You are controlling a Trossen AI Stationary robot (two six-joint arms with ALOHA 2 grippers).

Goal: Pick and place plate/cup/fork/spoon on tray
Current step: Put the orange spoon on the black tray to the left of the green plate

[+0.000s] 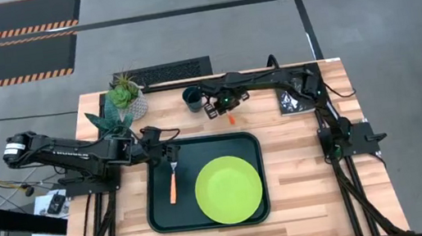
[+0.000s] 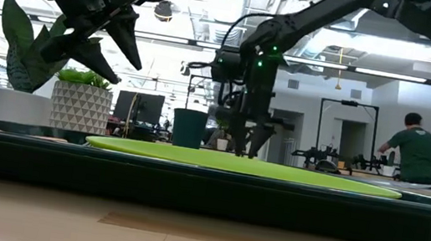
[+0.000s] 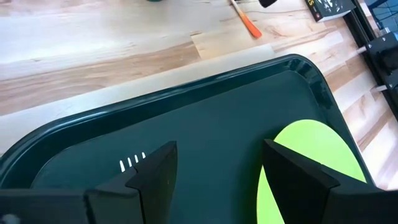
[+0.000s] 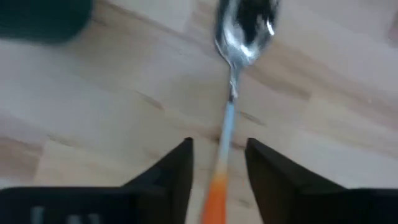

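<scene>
My right gripper will shift toward the bowl of the spoon, as its open fingers straddle the handle well short of it, and grip the spoon's metal neck point(image 4: 234, 82) before lifting.
The dark green tray point(image 1: 159, 216) holds the lime-green plate point(image 1: 228, 188) in its right half and the fork point(image 1: 172, 183) in its left half, the fork's tines point(image 3: 132, 163) toward the far side. My left gripper point(image 1: 168, 150) hovers open above those tines. The spoon point(image 4: 229, 106) lies on the bare wood beyond the tray's far rim, and its orange handle point(image 1: 231, 118) points toward the tray. My right gripper point(image 4: 217, 168) points down over it, open. Its fingers stand on either side of the handle without touching it. The dark cup point(image 1: 192, 98) stands just left of this gripper.
A white patterned pot with a plant point(image 1: 129, 96) and a second leafy plant point(image 1: 108, 120) stand at the far left corner. A black book point(image 1: 292, 102) lies at the far right. Bare wood stretches right of the tray. People and desks show in the room behind.
</scene>
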